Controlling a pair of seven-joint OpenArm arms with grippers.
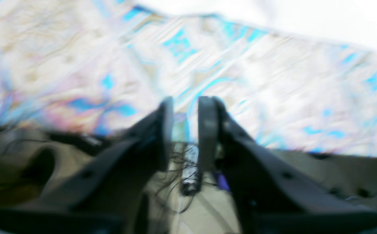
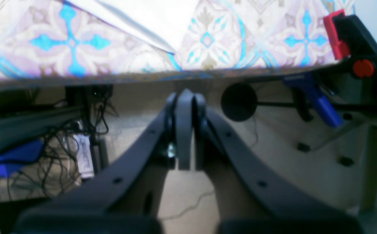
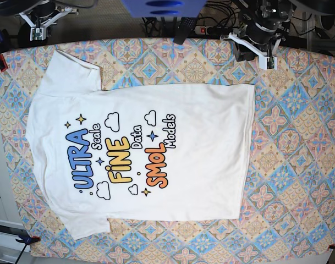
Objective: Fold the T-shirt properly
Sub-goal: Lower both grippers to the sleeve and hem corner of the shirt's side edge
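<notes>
Next, I move my right gripper to the near sleeve's outer corner [image 3: 55, 53] [image 2: 175, 45] on the collar side of the white T-shirt and close it there.
The white T-shirt [image 3: 156, 148] lies flat and spread out on the patterned tablecloth [image 3: 288, 137], print side up, collar to the left and hem to the right in the base view. A white part of it shows at the top of the left wrist view [image 1: 321, 19] and the right wrist view [image 2: 149, 19]. My left gripper [image 1: 185, 130] hangs at the table's far edge near the hem corner, jaws a small gap apart and empty; it also shows in the base view [image 3: 247, 54]. My right gripper [image 2: 185, 104] is shut and empty off the far edge near the sleeve, seen in the base view [image 3: 38, 30].
A red and black clamp [image 2: 354, 39] grips the table edge, with a blue handle [image 2: 318, 100] under it. Cables and a power strip [image 2: 84, 156] lie on the floor beyond the far edge. A blue object [image 3: 161, 8] sits behind the table's far side.
</notes>
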